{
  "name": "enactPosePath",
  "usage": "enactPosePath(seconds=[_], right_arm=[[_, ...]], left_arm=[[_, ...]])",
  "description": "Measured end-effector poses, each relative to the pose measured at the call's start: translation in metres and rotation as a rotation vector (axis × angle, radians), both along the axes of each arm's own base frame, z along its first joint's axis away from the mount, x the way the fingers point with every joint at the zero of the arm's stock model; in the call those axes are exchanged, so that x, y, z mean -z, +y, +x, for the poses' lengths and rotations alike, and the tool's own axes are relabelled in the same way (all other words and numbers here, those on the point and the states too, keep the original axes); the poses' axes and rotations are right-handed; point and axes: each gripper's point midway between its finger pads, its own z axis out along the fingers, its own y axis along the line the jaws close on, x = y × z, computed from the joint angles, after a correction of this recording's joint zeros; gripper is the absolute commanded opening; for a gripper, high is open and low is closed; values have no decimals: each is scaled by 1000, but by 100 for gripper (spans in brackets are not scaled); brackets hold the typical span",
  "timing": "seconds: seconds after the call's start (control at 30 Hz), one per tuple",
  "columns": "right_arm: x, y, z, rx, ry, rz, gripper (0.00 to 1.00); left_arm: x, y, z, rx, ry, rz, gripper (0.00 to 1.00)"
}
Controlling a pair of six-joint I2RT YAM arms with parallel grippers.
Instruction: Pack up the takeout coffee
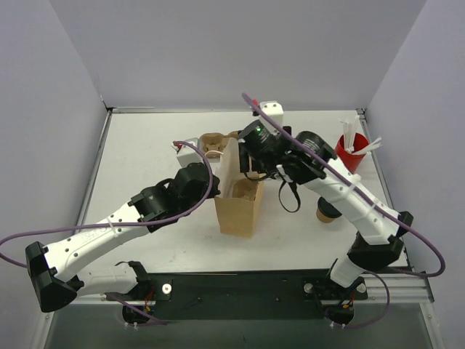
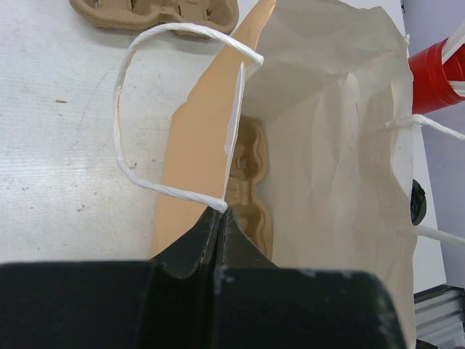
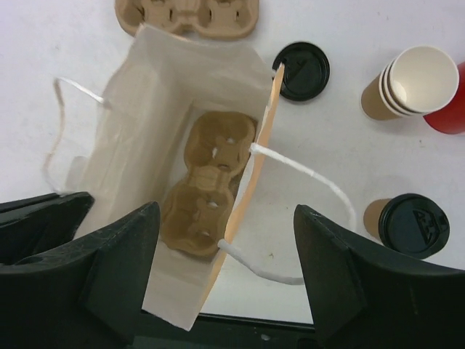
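Observation:
My left gripper is pinching the near end of the white handle and the bag's far corner is leaning in. I should grab the middle of the bag's rim (image 2: 234,131).
The takeout coffee (image 3: 410,224), a tan paper cup with a black lid, stands on the table right of the open paper bag (image 3: 138,109); the top view shows this cup (image 1: 327,213) beside my right arm. A pulp cup carrier (image 3: 211,185) lies at the bottom of the bag. My right gripper (image 3: 225,247) hovers open above the bag's right wall, holding nothing. My left gripper (image 2: 220,211) is shut on the bag's left rim (image 2: 231,138), by the white handle (image 2: 127,109), and holds the bag (image 1: 240,200) open.
A loose black lid (image 3: 301,70) lies beyond the bag. A stack of pale lidless cups (image 3: 410,83) and a red cup with white sticks (image 1: 352,151) stand at the right. A second pulp carrier (image 3: 187,18) lies behind the bag.

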Motion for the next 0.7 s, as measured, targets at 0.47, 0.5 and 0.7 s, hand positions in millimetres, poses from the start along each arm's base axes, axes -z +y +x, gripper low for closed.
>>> enactPosePath(seconds=[0.47, 0.5, 0.7], right_arm=[[90, 7, 16, 51, 196, -170, 49], [93, 4, 17, 58, 205, -176, 47], [115, -2, 15, 65, 269, -194, 23]], left_arm=[[-1, 4, -3, -47, -15, 3, 0], [-2, 4, -3, -50, -17, 3, 0], [-5, 6, -4, -56, -24, -2, 5]])
